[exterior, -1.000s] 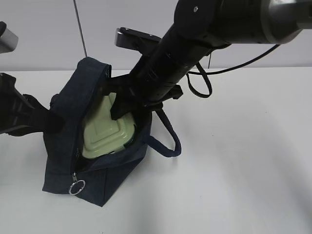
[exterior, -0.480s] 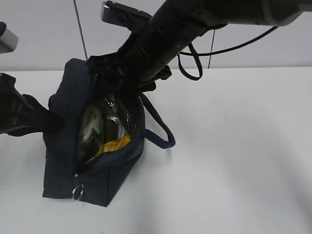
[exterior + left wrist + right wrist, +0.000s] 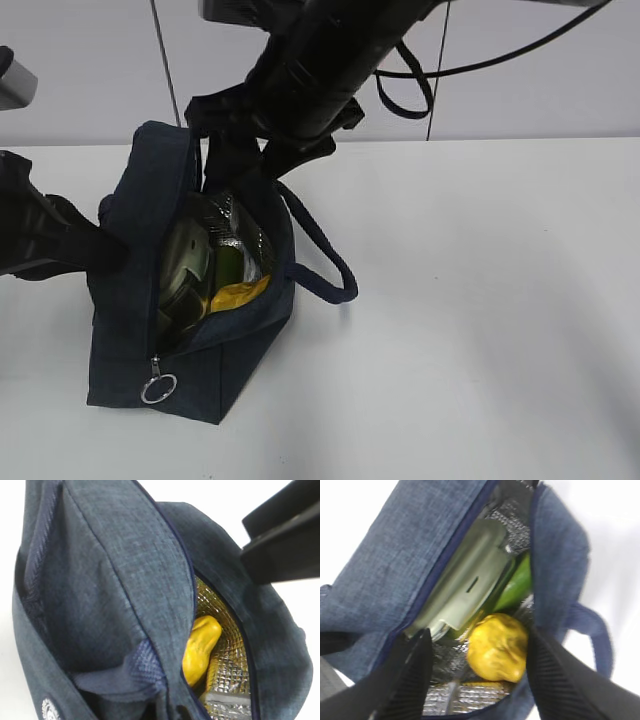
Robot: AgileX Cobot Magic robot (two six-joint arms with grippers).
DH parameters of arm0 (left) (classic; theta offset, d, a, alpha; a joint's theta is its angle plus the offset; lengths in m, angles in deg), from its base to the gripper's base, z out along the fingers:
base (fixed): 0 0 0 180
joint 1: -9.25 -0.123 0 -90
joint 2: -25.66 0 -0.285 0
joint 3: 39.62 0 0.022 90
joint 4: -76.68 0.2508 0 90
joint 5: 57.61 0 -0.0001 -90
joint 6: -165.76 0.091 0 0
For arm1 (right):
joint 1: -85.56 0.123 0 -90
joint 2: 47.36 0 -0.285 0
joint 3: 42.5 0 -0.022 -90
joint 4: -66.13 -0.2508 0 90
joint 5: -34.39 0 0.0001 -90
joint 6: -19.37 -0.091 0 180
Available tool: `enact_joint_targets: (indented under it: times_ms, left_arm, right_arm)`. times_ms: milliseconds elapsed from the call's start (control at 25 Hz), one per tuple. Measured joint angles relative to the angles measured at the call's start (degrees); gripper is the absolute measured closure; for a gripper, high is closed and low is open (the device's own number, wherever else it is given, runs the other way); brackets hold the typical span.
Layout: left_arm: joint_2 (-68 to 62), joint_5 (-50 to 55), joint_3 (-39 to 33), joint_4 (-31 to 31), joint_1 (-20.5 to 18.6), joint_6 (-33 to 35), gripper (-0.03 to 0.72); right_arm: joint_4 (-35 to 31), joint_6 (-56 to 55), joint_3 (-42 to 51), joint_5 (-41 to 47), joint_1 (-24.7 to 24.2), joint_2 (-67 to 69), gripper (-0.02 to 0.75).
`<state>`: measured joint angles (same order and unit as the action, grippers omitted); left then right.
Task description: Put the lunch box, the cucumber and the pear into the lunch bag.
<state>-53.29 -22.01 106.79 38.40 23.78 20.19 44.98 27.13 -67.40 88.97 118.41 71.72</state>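
My right gripper will pinch the bag's opposite side (image 3: 274,218) to move the lunch bag inward, because the bag stands far to one end with my left gripper on one side of it.
The navy lunch bag (image 3: 130,300) stands open at the left of the white table. Inside it lie the sage-green lunch box (image 3: 470,585), tilted on edge, the dark green cucumber (image 3: 517,582) beside it, and the yellow pear (image 3: 497,647) on the silver lining. The pear also shows in the exterior view (image 3: 240,295) and in the left wrist view (image 3: 200,647). My right gripper (image 3: 240,170) hangs open and empty just above the bag's mouth; its fingers (image 3: 405,680) frame the pear. My left gripper (image 3: 105,250) pinches the bag's left wall (image 3: 110,580); its fingertips are hidden by bunched fabric.
The bag's loop handle (image 3: 320,270) droops to the right onto the table. The zipper's ring pull (image 3: 157,388) hangs at the bag's near corner. A black cable (image 3: 405,90) loops under the right arm. The right gripper's body (image 3: 282,540) shows in the left wrist view.
My right gripper let go of the lunch box and rose out of the bag. The lunch box dropped deeper inside and tilted, uncovering the pear. The left gripper kept its hold.
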Motion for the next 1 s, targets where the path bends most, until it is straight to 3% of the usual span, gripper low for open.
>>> enact_joint_targets:
  times_ms: [280, 560, 880, 920, 1000]
  left_arm:
    - [0.0, 0.0, 0.0, 0.2, 0.0, 0.0, 0.686]
    - [0.0, 0.0, 0.0, 0.2, 0.0, 0.0, 0.686]
    - [0.0, 0.0, 0.0, 0.2, 0.0, 0.0, 0.686]
    - [0.0, 0.1, 0.0, 0.2, 0.0, 0.0, 0.686]
    - [0.0, 0.1, 0.0, 0.2, 0.0, 0.0, 0.686]
  right_arm:
    - [11.3, -7.1, -1.7, 4.8, 0.0, -0.1, 0.279]
    - [12.0, -7.8, -1.7, 5.9, 0.0, 0.5, 0.370]
    - [10.4, -7.8, -1.7, 6.4, 0.0, 5.2, 0.403]
    - [10.4, -7.8, -1.7, 6.5, 0.0, 5.3, 0.418]
    - [10.4, -7.8, -1.7, 6.5, 0.0, 5.5, 0.551]
